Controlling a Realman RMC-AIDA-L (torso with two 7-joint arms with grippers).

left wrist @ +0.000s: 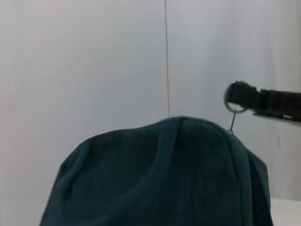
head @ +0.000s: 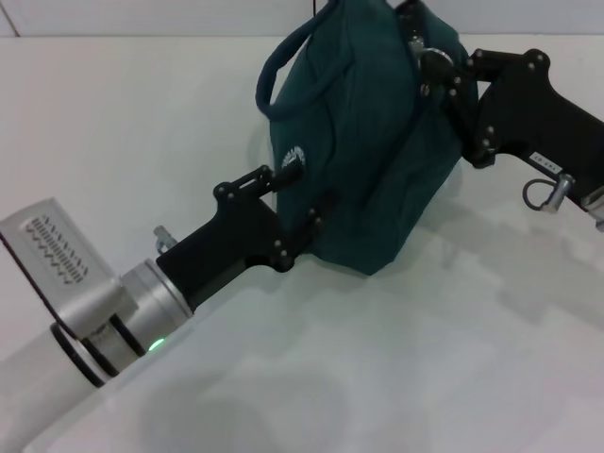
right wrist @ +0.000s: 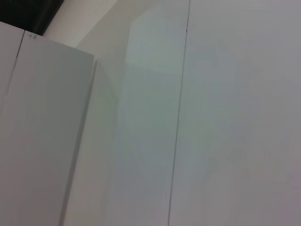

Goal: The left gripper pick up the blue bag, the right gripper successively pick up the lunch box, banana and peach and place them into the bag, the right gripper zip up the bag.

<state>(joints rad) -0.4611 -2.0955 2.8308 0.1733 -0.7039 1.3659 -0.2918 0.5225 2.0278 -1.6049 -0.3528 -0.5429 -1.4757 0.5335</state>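
The blue bag's lower side, in my left gripper, is far from the zipper ring; it should open, back off, take the bag's upper part [head: 379,58] beside the zipper.
The blue bag [head: 377,160] hangs tilted above the white table, its handle loop [head: 274,66] drooping to the left. My left gripper [head: 300,198] is open at the bag's lower left side. My right gripper [head: 429,61] is at the bag's top right, shut on the zipper pull ring [left wrist: 233,99]. The left wrist view shows the bag's top [left wrist: 160,179] closed and rounded, with the right gripper's finger [left wrist: 268,101] beside it. The lunch box, banana and peach are out of view. The right wrist view shows only walls.
The white table [head: 425,359] spreads below the bag. A metal ring [head: 545,195] hangs from the right arm's wrist. White wall panels and a cabinet edge [right wrist: 89,117] stand behind.
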